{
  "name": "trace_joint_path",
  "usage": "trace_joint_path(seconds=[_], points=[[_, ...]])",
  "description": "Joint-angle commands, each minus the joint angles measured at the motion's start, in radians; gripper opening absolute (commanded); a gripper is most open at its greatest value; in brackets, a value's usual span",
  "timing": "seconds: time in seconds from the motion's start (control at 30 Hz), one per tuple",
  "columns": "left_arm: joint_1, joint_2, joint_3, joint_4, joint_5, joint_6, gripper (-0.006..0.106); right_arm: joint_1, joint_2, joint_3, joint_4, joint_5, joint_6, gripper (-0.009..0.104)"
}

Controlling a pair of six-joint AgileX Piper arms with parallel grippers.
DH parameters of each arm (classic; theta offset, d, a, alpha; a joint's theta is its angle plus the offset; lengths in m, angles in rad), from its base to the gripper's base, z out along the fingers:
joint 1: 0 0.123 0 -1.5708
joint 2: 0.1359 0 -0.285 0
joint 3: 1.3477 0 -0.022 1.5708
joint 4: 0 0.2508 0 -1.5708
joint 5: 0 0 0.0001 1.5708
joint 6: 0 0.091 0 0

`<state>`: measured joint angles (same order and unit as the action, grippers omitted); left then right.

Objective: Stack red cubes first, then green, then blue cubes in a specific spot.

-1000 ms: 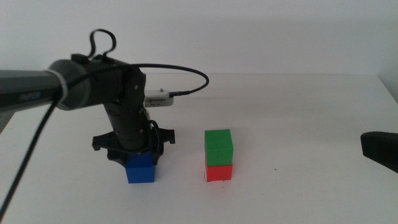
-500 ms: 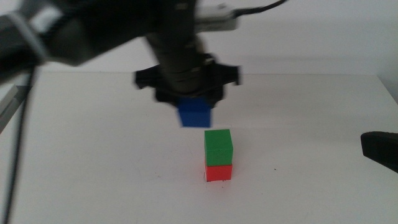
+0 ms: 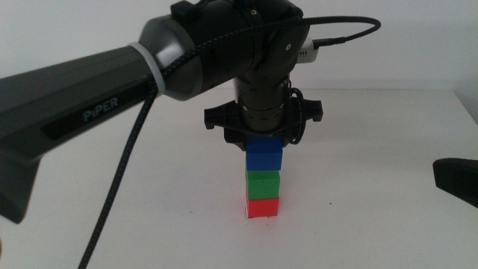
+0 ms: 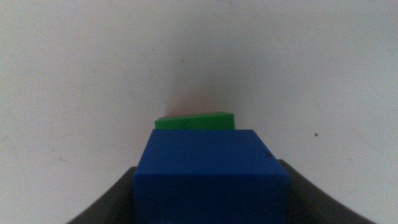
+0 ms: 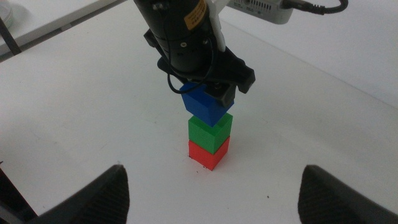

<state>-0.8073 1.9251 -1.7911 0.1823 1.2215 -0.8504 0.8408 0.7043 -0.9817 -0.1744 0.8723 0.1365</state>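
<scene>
My left gripper is going to release the blue cube on top of the green cube [image 3: 264,162], to cap the stack.
The red cube [image 3: 262,208] stands on the white table with the green cube [image 3: 263,183] stacked on it. My left gripper [image 3: 264,146] is shut on the blue cube [image 3: 264,155] and holds it directly over the green cube, resting on it or just above; I cannot tell which. In the left wrist view the blue cube [image 4: 211,174] fills the space between the jaws, with a sliver of the green cube [image 4: 195,121] beyond it. The right wrist view shows the blue cube [image 5: 206,107] over the green cube [image 5: 209,130] and the red cube [image 5: 208,153]. My right gripper [image 5: 214,199] is open, waiting at the right. Marks on the table peek out from under the stack.
The left arm's black cable [image 3: 119,179] hangs down at the left of the stack. The table's far edge [image 3: 388,90] runs behind the arm. The right gripper's tip [image 3: 457,178] shows at the right edge of the middle view.
My left gripper lifted the blue cube from the table at the left, carried it right, and lowered it over the green cube.
</scene>
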Motion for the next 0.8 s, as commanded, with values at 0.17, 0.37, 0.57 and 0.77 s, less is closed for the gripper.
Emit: trace_joint_path(seconds=[0.17,0.37,0.57,0.77], points=[[0.009,0.022,-0.009,0.003,0.000,-0.049,-0.002,-0.005,-0.006,0.003,-0.005,-0.005,-0.002,0.093],[0.010,0.051,-0.009,0.000,0.000,-0.049,-0.002,-0.005,-0.006,0.003,-0.005,-0.005,0.001,0.093],[0.010,0.063,-0.009,-0.012,0.000,-0.049,-0.002,-0.005,-0.006,0.003,-0.005,-0.005,0.001,0.093],[0.010,0.063,-0.009,-0.030,0.000,-0.051,-0.002,-0.005,-0.006,0.003,-0.005,-0.005,0.001,0.093]])
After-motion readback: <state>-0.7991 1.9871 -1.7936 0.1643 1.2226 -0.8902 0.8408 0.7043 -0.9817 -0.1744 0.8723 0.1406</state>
